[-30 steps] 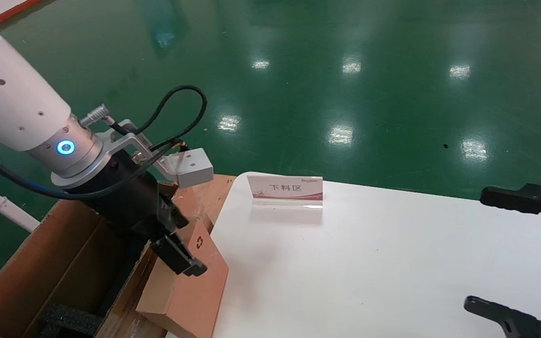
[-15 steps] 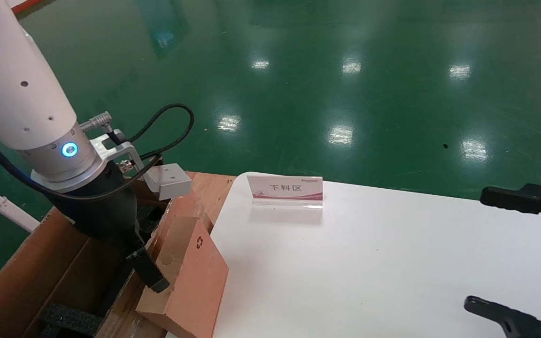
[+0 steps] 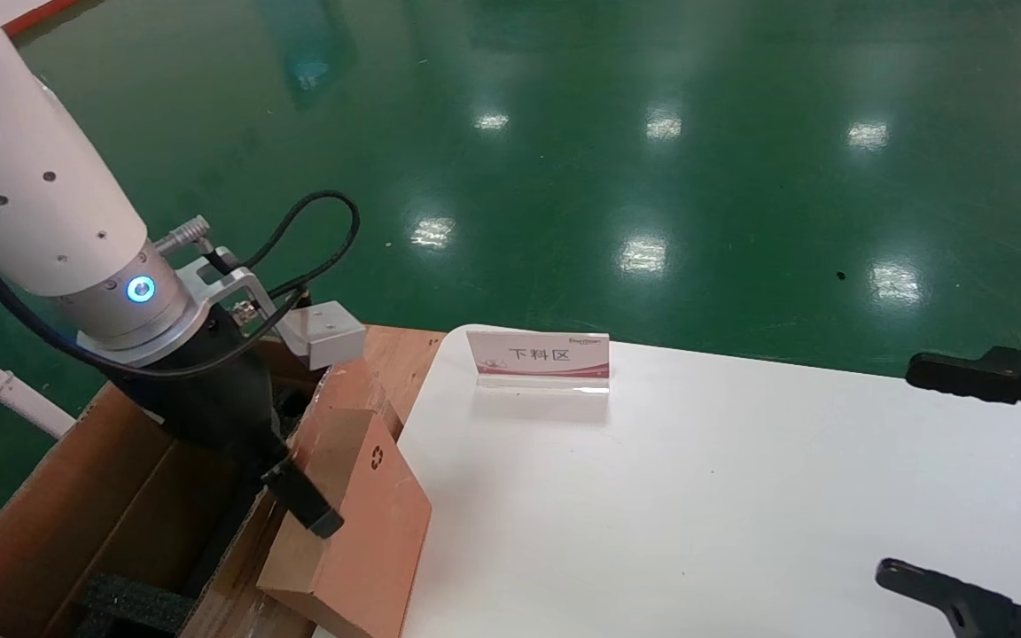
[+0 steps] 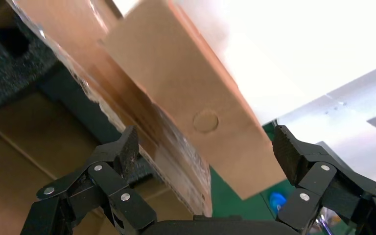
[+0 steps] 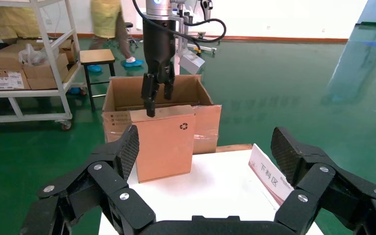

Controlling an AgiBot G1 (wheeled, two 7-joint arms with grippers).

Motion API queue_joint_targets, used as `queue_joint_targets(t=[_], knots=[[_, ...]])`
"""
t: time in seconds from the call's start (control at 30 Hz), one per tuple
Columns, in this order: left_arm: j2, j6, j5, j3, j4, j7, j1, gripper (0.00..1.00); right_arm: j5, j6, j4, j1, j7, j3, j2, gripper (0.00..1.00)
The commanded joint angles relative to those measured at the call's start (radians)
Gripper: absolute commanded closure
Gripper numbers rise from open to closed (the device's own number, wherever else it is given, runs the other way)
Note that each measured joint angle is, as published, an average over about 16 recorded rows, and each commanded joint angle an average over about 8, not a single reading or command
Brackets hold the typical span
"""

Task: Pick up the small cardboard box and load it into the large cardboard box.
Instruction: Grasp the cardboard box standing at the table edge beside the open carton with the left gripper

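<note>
The robot's left gripper needs to close on the small cardboard box's broad sides (image 3: 358, 510) (image 4: 238, 87), just below the box's pale top edge and near the recycling symbol.
The small cardboard box (image 3: 375, 532) stands on edge at the white table's (image 3: 697, 496) left rim, leaning on the taped flap of the large cardboard box (image 3: 112, 496). Its recycling symbol faces the table. My left gripper (image 3: 311, 514) hovers open over the small box's paler top edge (image 4: 196, 105). One finger is on the carton side, the other on the table side, and neither pad touches. The right wrist view shows the left gripper (image 5: 157, 95) above the small box (image 5: 164, 142) in front of the large cardboard box (image 5: 205, 122). My right gripper (image 3: 899, 468) is parked open at the table's right.
A pink-and-white sign (image 3: 539, 356) stands at the table's far edge. Black foam (image 3: 134, 602) lies inside the carton. Beyond the carton are a white shelving rack (image 5: 29, 58) with boxes, a stool (image 5: 98, 56) and a person (image 5: 110, 19). Green floor surrounds the table.
My left gripper has moved left off the small box's face to above its top edge by the carton flap, then back slightly right. The small box and right arm have not moved.
</note>
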Motion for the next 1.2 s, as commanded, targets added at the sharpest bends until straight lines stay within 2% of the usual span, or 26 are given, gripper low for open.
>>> queue_joint_targets(t=[0.03,0.37,1.0,1.2], knots=[[-0.005,-0.014,0.002,-0.002,0.0,0.006,0.001,0.0,0.0,0.0,0.0,0.0,0.0,0.0,0.0,0.0],[-0.035,-0.086,0.036,0.003,-0.003,0.021,0.035,0.0,0.001,0.0,0.0,0.0,0.0,-0.001,0.0,0.0],[-0.062,-0.106,0.017,0.014,-0.002,0.035,0.077,0.0,0.001,0.001,0.0,0.0,-0.001,-0.002,0.001,0.0],[-0.06,-0.105,0.018,0.013,-0.002,0.035,0.076,0.75,0.001,0.001,0.0,0.0,-0.001,-0.002,0.001,0.75]])
